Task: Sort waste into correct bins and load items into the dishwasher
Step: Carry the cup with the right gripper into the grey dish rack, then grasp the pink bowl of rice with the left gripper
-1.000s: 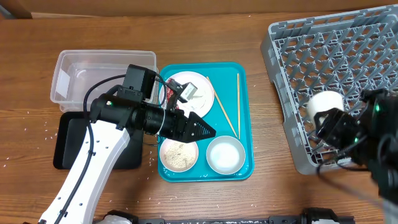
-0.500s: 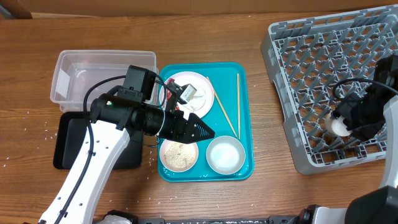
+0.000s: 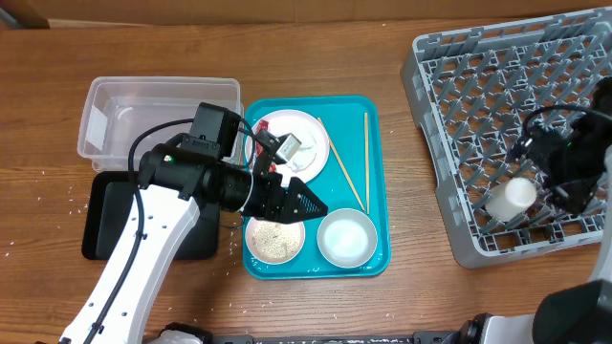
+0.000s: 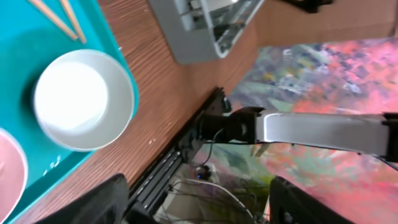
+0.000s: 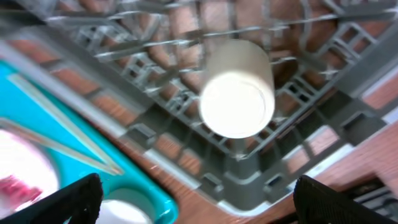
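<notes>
My left gripper is going to close on the rim of the bowl of rice (image 3: 304, 235) (image 4: 25, 167), and it will do so on the side that faces the white bowl.
The grey dish rack (image 3: 497, 86) stands at the right. A white cup (image 3: 510, 198) stands upside down in the rack's near part, and it also shows in the right wrist view (image 5: 239, 93). My right gripper (image 3: 562, 177) hovers just right of the cup, open and empty (image 5: 196, 199). My left gripper (image 3: 311, 201) is open and empty over the teal tray (image 3: 378, 191), near the bowl (image 4: 84, 99) of rice. On the tray are a plate (image 3: 311, 129) with a red wrapper (image 3: 263, 153) and a paper wad (image 3: 290, 143), two chopsticks (image 3: 364, 158), and a bowl of rice (image 3: 274, 239).
A clear tub (image 3: 158, 119) and a black tray (image 3: 105, 225) stand left of the teal tray, partly under my left arm. Loose rice grains (image 3: 38, 174) are scattered on the wood at the far left. The rack's corner (image 4: 211, 25) shows in the left wrist view.
My right gripper has let go of the white cup, which now stands upside down in the rack. The gripper has moved away to the right. The left arm has barely moved.
</notes>
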Robot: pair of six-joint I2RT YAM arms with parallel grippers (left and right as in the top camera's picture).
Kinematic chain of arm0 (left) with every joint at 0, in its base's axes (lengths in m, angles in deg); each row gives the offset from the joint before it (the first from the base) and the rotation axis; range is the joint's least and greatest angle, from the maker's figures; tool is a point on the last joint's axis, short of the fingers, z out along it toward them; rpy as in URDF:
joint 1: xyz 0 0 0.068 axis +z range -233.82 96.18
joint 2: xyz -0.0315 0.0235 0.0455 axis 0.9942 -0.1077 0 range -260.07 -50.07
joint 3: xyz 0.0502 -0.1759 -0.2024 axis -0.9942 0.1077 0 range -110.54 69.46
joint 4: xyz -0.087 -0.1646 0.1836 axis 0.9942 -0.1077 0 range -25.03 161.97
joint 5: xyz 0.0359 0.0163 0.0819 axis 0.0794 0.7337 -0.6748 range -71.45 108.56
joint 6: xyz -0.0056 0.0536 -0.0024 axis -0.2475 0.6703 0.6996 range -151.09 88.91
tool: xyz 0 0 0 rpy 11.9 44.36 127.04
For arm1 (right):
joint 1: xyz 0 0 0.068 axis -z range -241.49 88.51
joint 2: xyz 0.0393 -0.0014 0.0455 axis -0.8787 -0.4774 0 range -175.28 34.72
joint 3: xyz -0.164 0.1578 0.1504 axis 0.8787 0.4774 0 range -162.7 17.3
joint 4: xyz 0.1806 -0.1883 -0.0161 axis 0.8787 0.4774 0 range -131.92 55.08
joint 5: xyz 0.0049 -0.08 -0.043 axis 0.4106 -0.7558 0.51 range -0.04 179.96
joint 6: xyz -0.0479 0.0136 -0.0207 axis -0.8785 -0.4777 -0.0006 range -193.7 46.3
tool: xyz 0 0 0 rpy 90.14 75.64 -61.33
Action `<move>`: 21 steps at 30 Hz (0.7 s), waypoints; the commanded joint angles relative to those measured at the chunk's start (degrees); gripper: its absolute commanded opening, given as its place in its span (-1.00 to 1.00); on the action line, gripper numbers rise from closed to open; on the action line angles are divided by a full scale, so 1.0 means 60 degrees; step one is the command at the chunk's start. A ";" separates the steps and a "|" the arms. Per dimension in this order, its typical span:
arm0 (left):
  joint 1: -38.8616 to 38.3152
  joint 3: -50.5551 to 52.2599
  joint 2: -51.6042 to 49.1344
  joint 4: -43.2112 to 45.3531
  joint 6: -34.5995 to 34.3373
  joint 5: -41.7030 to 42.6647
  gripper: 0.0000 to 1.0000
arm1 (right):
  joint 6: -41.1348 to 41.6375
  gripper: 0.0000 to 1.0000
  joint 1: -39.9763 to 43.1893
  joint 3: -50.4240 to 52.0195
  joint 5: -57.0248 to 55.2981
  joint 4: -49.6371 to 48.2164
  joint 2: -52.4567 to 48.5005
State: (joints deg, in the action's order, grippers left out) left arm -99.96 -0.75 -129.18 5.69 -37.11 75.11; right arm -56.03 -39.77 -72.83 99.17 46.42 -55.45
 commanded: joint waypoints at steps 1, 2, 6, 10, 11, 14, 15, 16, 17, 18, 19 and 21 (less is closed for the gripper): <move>-0.0131 -0.0109 0.0066 -0.0098 -0.0076 -0.0721 0.35 | -0.0831 0.99 -0.0186 -0.0521 0.1563 0.0084 0.1147; -0.0208 -0.0109 0.0066 -0.0095 -0.0186 -0.0994 0.31 | -0.0969 0.99 -0.0321 -0.0521 0.1861 0.0098 0.1530; -0.1060 -0.0109 0.0066 -0.0211 -0.1832 -0.4284 0.29 | -0.0962 0.98 -0.1049 -0.0517 0.2430 0.0113 0.2703; -0.2681 0.0237 0.0062 -0.0237 -0.4058 -0.8331 0.29 | -0.0958 0.97 -0.2594 -0.0517 0.2590 0.0178 0.3559; -0.2962 0.0361 0.0058 -0.0219 -0.4488 -0.8983 0.29 | -0.0954 0.97 -0.2903 -0.0514 0.2590 0.0222 0.3636; -0.3738 0.1173 -0.0062 0.0342 -0.5799 -1.0280 0.26 | -0.0754 0.91 -0.4044 -0.0455 0.2583 0.0266 0.3770; -0.3825 0.1421 -0.0127 0.0659 -0.5916 -1.0233 0.24 | -0.0652 0.91 -0.4237 -0.0455 0.2586 0.0262 0.3770; -0.3887 0.1694 -0.0222 0.1005 -0.6156 -1.0171 0.21 | -0.0539 0.91 -0.4484 -0.0452 0.2586 0.0237 0.3767; -0.3891 0.1938 -0.0372 0.1359 -0.6349 -1.0138 0.19 | -0.0441 0.91 -0.4699 -0.0452 0.2583 0.0208 0.3759; -0.3883 0.2084 -0.0517 0.1657 -0.6444 -1.0127 0.17 | -0.0441 0.91 -0.4867 -0.0452 0.2586 0.0175 0.3759; -0.3880 0.2164 -0.0645 0.1898 -0.6499 -1.0131 0.16 | -0.0441 0.91 -0.5005 -0.0452 0.2583 0.0138 0.3759; -0.3869 0.2197 -0.0984 0.2419 -0.6506 -1.0000 0.13 | -0.0441 0.91 -0.5162 -0.0452 0.2586 0.0087 0.3759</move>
State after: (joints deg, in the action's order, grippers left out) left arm -123.13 11.40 -132.31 16.95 -71.91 17.78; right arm -59.53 -68.95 -74.73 114.36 47.58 -33.38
